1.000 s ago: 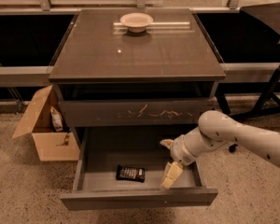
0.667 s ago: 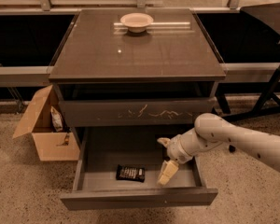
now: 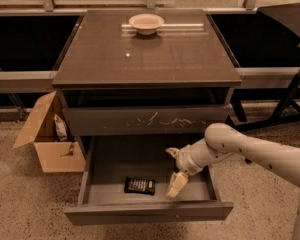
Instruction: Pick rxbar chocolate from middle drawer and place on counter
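Next, I move my gripper to the end of the rxbar chocolate (image 3: 147,186) closest to its open fingers and close it there, inside the middle drawer.
The rxbar chocolate (image 3: 140,185) is a small black wrapper lying flat on the floor of the open middle drawer (image 3: 148,211), near its front. My gripper (image 3: 173,171) reaches into the drawer from the right, just right of the bar and apart from it. Its two pale fingers are spread, one up at the back (image 3: 172,152) and one low near the drawer front (image 3: 176,185), with nothing between them. The counter (image 3: 146,51) is the dark glossy top of the cabinet above.
A pale bowl (image 3: 146,23) sits at the back of the counter. The drawer front above has pale scratch marks (image 3: 165,120). An open cardboard box (image 3: 49,140) with a snack bag stands on the floor at the left. A dark stand leg (image 3: 290,104) is at the right.
My gripper has moved a little to the left inside the drawer, closer to the black bar. The bar has not moved.
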`<state>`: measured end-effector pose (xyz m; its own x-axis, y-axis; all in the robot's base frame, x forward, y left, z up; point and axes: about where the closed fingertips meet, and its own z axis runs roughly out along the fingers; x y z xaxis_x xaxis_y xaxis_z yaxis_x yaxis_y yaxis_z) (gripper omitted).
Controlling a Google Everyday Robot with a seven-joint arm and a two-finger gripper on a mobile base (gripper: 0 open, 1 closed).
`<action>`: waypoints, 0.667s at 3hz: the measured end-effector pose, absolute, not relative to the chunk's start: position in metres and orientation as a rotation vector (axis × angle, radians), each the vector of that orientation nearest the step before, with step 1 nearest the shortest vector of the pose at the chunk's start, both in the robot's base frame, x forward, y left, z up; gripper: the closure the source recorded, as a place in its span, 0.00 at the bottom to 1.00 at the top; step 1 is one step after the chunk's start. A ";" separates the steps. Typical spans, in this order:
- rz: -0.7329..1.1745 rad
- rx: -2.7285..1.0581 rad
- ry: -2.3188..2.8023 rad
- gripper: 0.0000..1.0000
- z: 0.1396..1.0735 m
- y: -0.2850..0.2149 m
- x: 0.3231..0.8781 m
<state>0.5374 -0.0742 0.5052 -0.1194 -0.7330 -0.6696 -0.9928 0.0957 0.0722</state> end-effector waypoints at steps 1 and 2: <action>0.728 -1.669 1.845 0.00 0.486 -0.063 0.558; 0.718 -1.620 1.816 0.00 0.469 -0.052 0.577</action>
